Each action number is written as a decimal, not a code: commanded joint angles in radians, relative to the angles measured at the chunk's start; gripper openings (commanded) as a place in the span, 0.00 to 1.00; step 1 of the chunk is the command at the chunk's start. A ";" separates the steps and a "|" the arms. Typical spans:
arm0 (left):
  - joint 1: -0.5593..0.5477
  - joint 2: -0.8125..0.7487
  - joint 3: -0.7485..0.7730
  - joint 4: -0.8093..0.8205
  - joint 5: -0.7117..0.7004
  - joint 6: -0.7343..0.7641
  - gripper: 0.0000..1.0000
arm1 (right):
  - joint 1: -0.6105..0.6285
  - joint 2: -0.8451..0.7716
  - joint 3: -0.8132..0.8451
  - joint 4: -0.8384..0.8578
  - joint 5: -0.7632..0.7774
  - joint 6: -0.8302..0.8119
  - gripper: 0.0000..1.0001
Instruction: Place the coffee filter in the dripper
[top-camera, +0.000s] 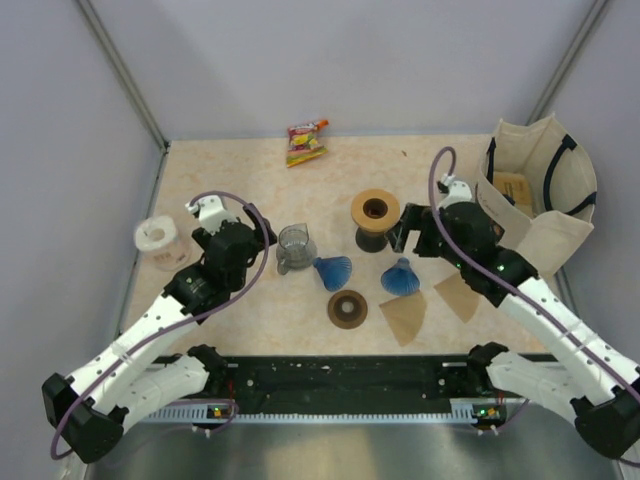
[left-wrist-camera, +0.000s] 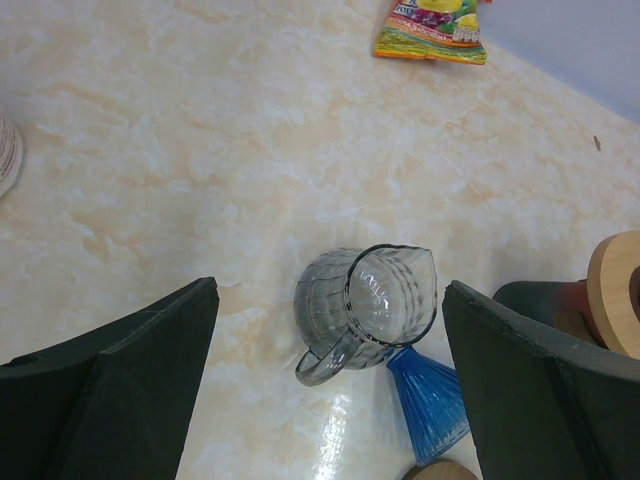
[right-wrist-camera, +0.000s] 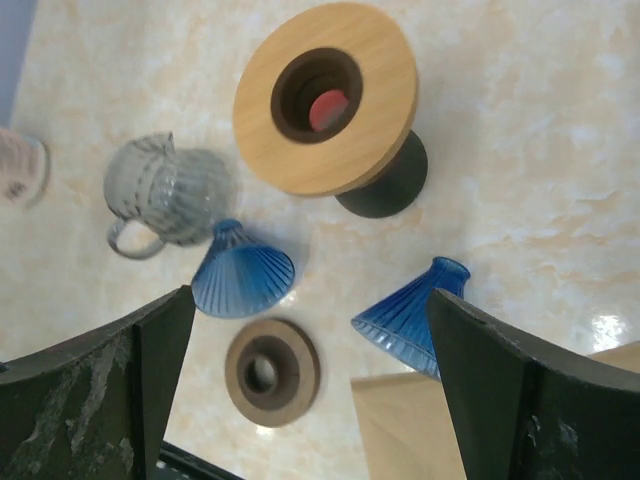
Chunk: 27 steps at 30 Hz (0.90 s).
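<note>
The blue dripper nearer the cloth bag should be grabbed next by my right gripper, which will close on the dripper's wide rim (top-camera: 418, 287) (right-wrist-camera: 432, 371) at its bag-facing side.
Two blue ribbed glass drippers lie on their sides: one (top-camera: 333, 271) beside a grey glass pitcher (top-camera: 295, 246), the other (top-camera: 400, 278) further right. Two brown paper filters lie flat, one (top-camera: 404, 318) in front of the right dripper and one (top-camera: 456, 296) to its right. A light wooden dripper stand (top-camera: 375, 209) sits on a dark base. My left gripper (left-wrist-camera: 330, 390) is open above the pitcher (left-wrist-camera: 365, 310). My right gripper (right-wrist-camera: 310, 385) is open and empty above the second dripper (right-wrist-camera: 412, 317) and a filter (right-wrist-camera: 420, 425).
A dark wooden ring (top-camera: 347, 308) lies near the front. A snack packet (top-camera: 305, 142) lies at the back, a white tub with printing (top-camera: 160, 240) at the left, and a cloth bag (top-camera: 540, 185) at the right. A black rail (top-camera: 350, 385) runs along the near edge.
</note>
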 joint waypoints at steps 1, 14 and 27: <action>-0.002 0.000 0.038 0.065 -0.027 0.026 0.99 | 0.207 0.068 0.099 -0.273 0.309 -0.210 0.98; 0.000 0.003 0.003 0.067 -0.050 0.041 0.99 | 0.453 0.220 0.081 -0.275 0.303 -0.788 0.84; 0.000 0.028 0.011 0.067 -0.055 0.052 0.99 | 0.453 0.243 -0.077 -0.191 0.397 -1.000 0.77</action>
